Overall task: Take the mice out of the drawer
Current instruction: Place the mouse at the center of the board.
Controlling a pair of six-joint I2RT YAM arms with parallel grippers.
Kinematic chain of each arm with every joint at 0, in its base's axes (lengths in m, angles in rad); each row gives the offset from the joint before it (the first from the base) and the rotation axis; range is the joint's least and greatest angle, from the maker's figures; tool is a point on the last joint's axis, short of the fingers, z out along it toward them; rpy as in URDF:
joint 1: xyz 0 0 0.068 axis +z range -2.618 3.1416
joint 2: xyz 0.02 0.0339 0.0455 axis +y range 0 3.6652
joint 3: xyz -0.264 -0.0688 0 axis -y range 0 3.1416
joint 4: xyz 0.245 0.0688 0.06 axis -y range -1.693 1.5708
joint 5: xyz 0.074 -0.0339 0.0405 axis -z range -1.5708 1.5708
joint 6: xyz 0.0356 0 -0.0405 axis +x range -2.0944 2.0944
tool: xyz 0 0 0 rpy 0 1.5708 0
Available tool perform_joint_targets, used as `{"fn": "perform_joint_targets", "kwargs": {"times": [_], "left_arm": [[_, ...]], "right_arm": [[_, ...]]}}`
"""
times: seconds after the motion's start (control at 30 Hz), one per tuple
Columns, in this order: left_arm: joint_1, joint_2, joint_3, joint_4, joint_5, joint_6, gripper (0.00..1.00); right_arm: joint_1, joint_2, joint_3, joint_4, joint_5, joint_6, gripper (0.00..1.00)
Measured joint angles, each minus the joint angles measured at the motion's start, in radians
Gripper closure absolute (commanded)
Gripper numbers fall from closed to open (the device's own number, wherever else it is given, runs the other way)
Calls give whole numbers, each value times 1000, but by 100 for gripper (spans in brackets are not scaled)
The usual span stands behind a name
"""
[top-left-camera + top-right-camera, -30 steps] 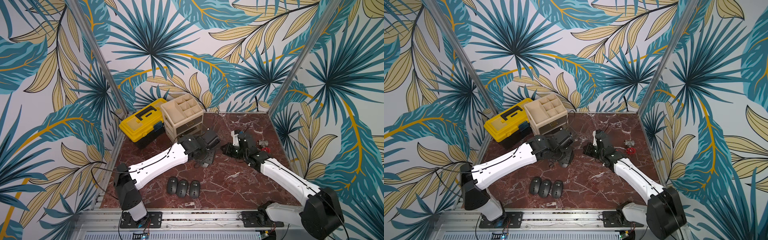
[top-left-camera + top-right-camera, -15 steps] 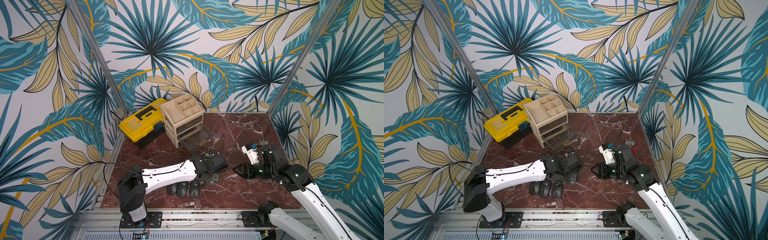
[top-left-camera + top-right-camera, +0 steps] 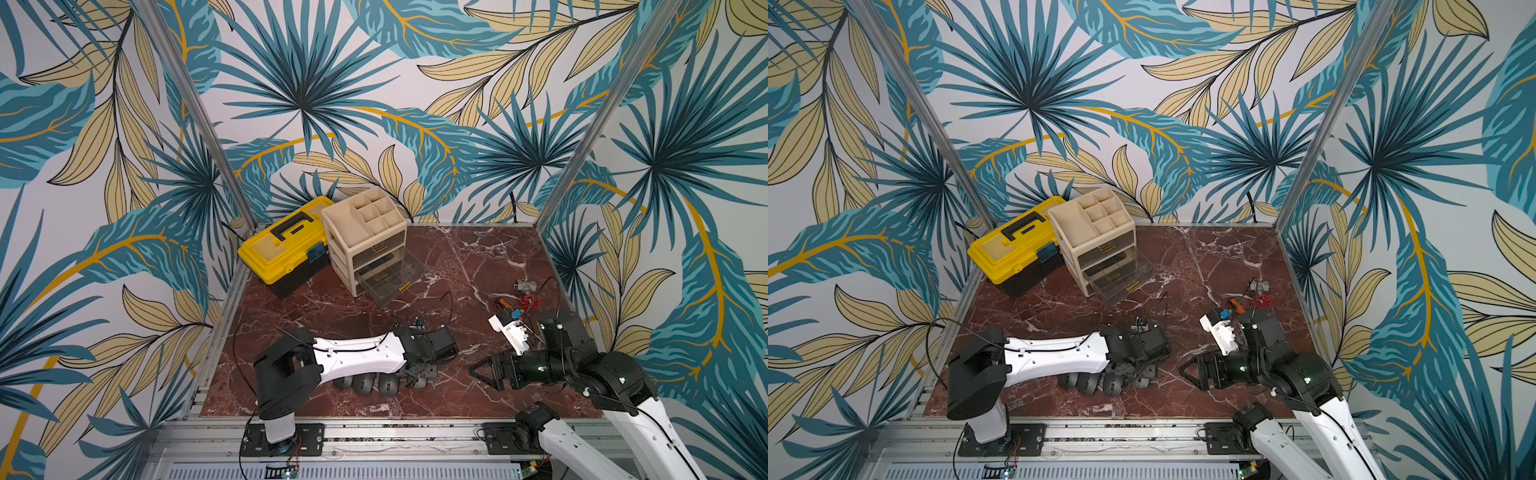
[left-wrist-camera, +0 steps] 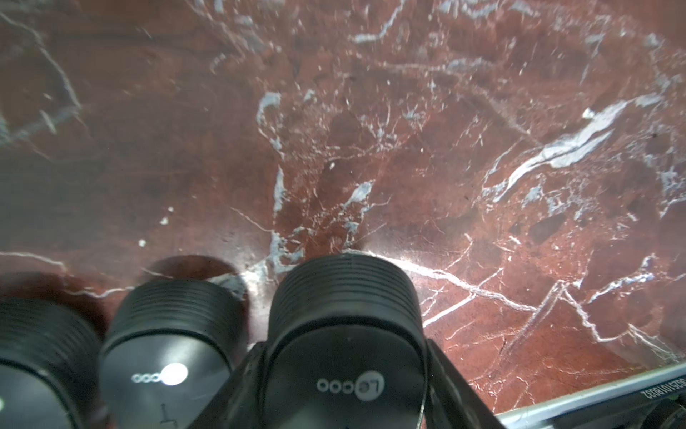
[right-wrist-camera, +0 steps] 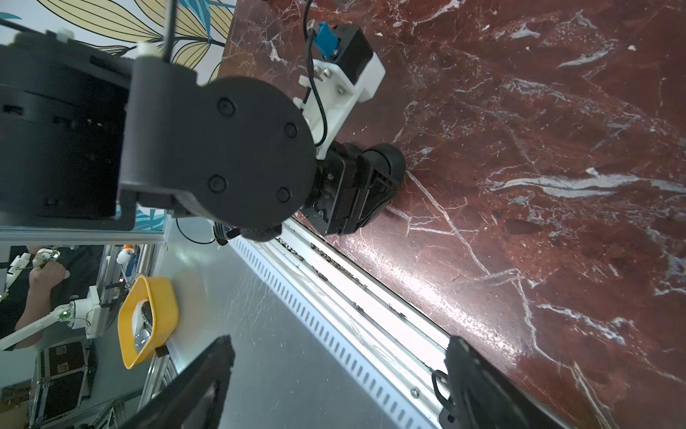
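My left gripper is to set the dark grey mouse, now low near the table's front edge, down on the marble table [image 4: 336,357] next to the last mouse in the row.
My left gripper [image 3: 419,376] is low over the marble table near its front edge, shut on a dark grey mouse [image 4: 345,297]; its fingers [image 4: 440,367] press the mouse's two sides. Next to it stand other mice [image 3: 363,382] in a row, partly hidden under my left forearm; two of them [image 4: 167,334] show in the left wrist view. My right gripper [image 3: 478,370] hangs open and holds nothing, to the right of the left one, its jaws wide apart [image 5: 339,345]. The clear drawer [image 3: 392,276] stands pulled out of the beige organizer [image 3: 365,232] at the back; I cannot tell what it holds.
A yellow toolbox [image 3: 286,245] sits left of the organizer. Small parts with a red valve wheel [image 3: 528,300] lie at the right side. The metal front rail [image 3: 374,428] borders the table close to both grippers.
Both arms have come from the drawer to the table's front. The left one lowered its mouse beside the row. The right gripper went from shut to wide open.
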Motion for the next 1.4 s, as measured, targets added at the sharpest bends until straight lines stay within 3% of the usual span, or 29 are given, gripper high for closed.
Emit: {"fn": "perform_joint_targets", "kwargs": {"times": [0.43,1.4], "left_arm": [[-19,10,-43,15,37,-37,51],[-19,45,-45,15,64,-45,32]], "right_arm": [[0,0,-10,-1,4,-6,9],[0,-8,-10,-3,8,-6,9]]}}
